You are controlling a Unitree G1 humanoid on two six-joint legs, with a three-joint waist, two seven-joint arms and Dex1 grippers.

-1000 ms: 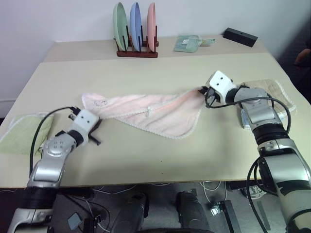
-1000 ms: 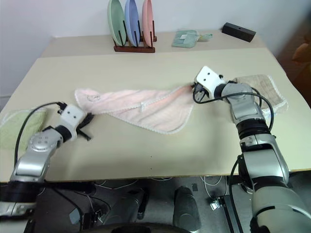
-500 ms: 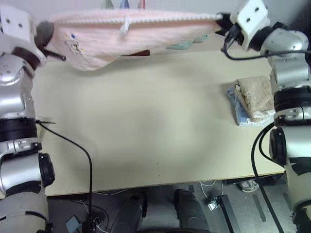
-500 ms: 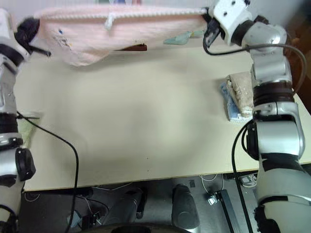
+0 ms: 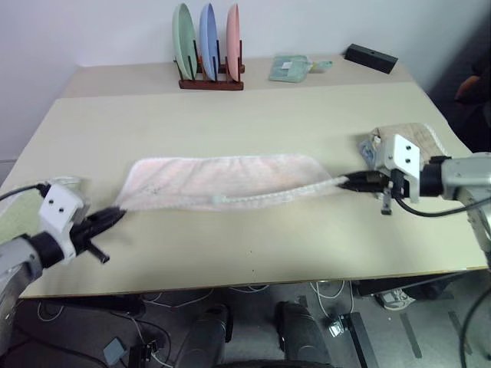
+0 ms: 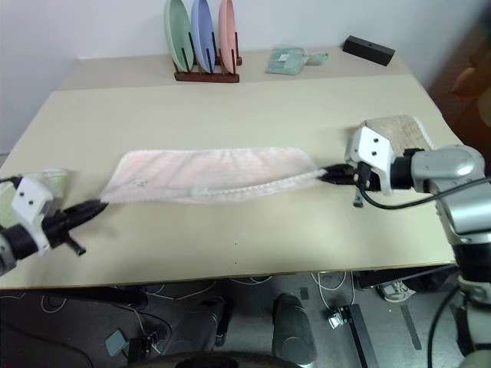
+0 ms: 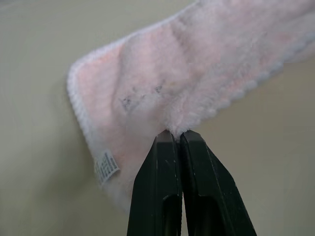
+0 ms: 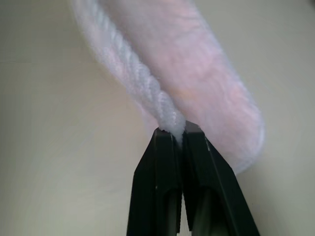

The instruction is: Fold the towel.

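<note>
I should use my left gripper to let go of the pale pink towel's near corner on its far corner (image 5: 134,172) (image 7: 93,84) nearest the green towel.
The pale pink towel (image 5: 222,181) lies partly on the middle of the table, its whitish scalloped edge held up along the near side. A small dark mark and a white label show on its left end (image 7: 129,101). My left gripper (image 5: 115,215) is shut on the towel's left near corner, low over the table. My right gripper (image 5: 343,182) is shut on the twisted white edging at the right end (image 8: 162,110). The towel is stretched flat between both.
A rack with green, blue and pink plates (image 5: 207,46) stands at the table's back. Beside it lie a small light green dustpan (image 5: 290,67) and a black box (image 5: 370,57). A beige waffle towel (image 5: 410,136) lies at the right edge, a green towel (image 6: 46,180) at the left.
Both grippers came down and back toward me from high above the table, and the towel, which was hanging stretched in the air, now lies partly on the table, its near edge still held.
</note>
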